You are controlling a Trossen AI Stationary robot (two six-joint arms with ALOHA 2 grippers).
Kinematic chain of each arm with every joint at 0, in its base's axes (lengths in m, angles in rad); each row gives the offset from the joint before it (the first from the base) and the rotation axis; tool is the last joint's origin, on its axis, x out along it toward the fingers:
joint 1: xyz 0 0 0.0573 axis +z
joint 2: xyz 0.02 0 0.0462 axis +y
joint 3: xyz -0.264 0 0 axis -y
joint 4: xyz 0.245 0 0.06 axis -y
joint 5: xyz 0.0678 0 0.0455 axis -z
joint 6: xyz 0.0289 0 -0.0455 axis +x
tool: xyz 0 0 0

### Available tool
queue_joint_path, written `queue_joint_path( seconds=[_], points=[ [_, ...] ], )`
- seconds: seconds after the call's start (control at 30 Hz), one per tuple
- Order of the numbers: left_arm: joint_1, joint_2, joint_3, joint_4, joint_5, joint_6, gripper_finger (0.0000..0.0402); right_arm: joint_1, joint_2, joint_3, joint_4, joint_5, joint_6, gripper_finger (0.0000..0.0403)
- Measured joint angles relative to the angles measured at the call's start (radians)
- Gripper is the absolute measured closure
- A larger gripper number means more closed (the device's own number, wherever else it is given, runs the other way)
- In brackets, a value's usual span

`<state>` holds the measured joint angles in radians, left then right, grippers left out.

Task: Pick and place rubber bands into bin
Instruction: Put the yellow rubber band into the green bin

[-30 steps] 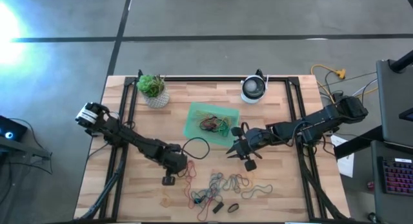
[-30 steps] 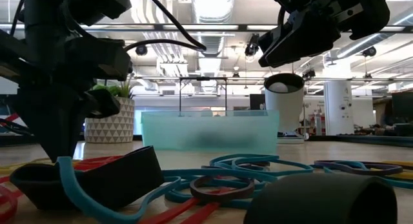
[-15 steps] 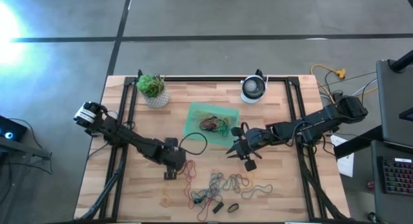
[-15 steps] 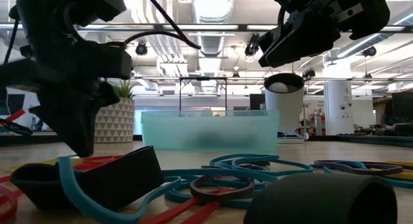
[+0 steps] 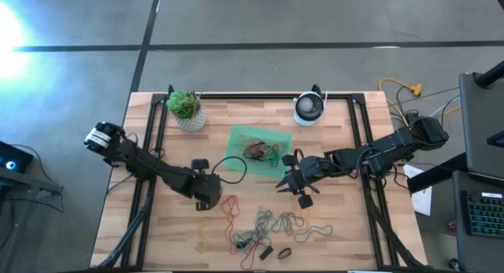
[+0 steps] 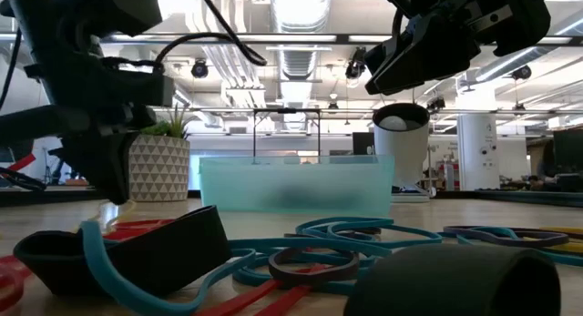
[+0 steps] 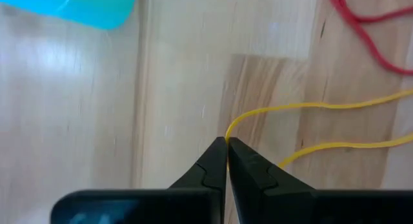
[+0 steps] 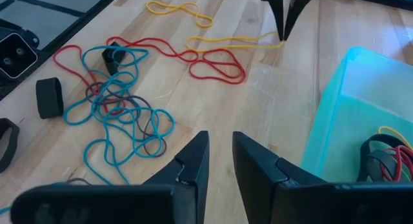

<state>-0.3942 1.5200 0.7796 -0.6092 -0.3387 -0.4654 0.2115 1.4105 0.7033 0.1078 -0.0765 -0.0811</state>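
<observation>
The left gripper pinches the yellow rubber band away from the red rubber band, so it should open and take both rubber bands together where they meet (image 8: 195, 50) before lifting.
My left gripper (image 5: 206, 201) stands left of the heap, shut on a thin yellow rubber band (image 7: 310, 106); the right wrist view shows its fingertips (image 8: 282, 27) over that band (image 8: 226, 40). Several red, blue, yellow and dark rubber bands (image 5: 276, 224) lie tangled on the wood near the front edge. The bin (image 5: 258, 147), a green translucent tray with bands in it, sits mid-table. My right gripper (image 5: 295, 182) hangs above the table, right of the bin, open with nothing between its fingers (image 8: 219, 161). My left gripper pinches the bend at one end of the yellow band (image 7: 230, 130) between its two fingertips. The fingers come steeply from above. That end is raised a little, and the two strands run off toward the heap, with the band's other end (image 8: 193, 39) on the wood.
A potted plant (image 5: 187, 109) stands at the far left and a round white and dark device (image 5: 309, 108) at the far right. A red band (image 8: 216, 64) lies beside the yellow one. Wide dark bands (image 8: 48, 98) lie near the heap. Black frame rails (image 5: 157, 123) run along the table's sides.
My left gripper has risen and gone toward the table's far edge, tipping less steeply, its fingers closed on the yellow band's end. That end has come up off the wood while the rest stays down. My right arm has kept still.
</observation>
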Motion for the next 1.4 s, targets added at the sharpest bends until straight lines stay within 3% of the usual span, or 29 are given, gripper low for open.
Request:
queue_joint_path(
  seconds=[0.43,0.8,1.1,1.17,1.3,1.4],
  points=[
    [-0.003,-0.096,0.023,0.009,-0.038,0.015,0.0401,0.0,0.0,0.0,0.0,0.0,-0.006,0.034],
    [-0.005,-0.24,0.103,0.026,-0.098,0.138,0.0402,0.0,0.0,0.0,0.0,0.0,-0.008,0.034],
    [-0.005,-0.275,0.196,0.058,-0.144,0.293,0.0401,0.0,0.0,-0.003,0.0,0.0,-0.007,0.0339],
    [-0.002,-0.275,0.204,0.058,-0.087,0.297,0.0401,0.0,0.0,-0.004,-0.001,0.0,-0.007,0.0339],
    [0.009,-0.252,0.172,0.105,0.154,0.29,0.0401,0.0,0.0,-0.005,0.0,0.0,-0.005,0.0339],
    [0.008,-0.182,0.143,0.129,0.238,0.29,0.0401,0.0,0.0,-0.005,0.0,0.0,-0.008,0.034]
  ],
)
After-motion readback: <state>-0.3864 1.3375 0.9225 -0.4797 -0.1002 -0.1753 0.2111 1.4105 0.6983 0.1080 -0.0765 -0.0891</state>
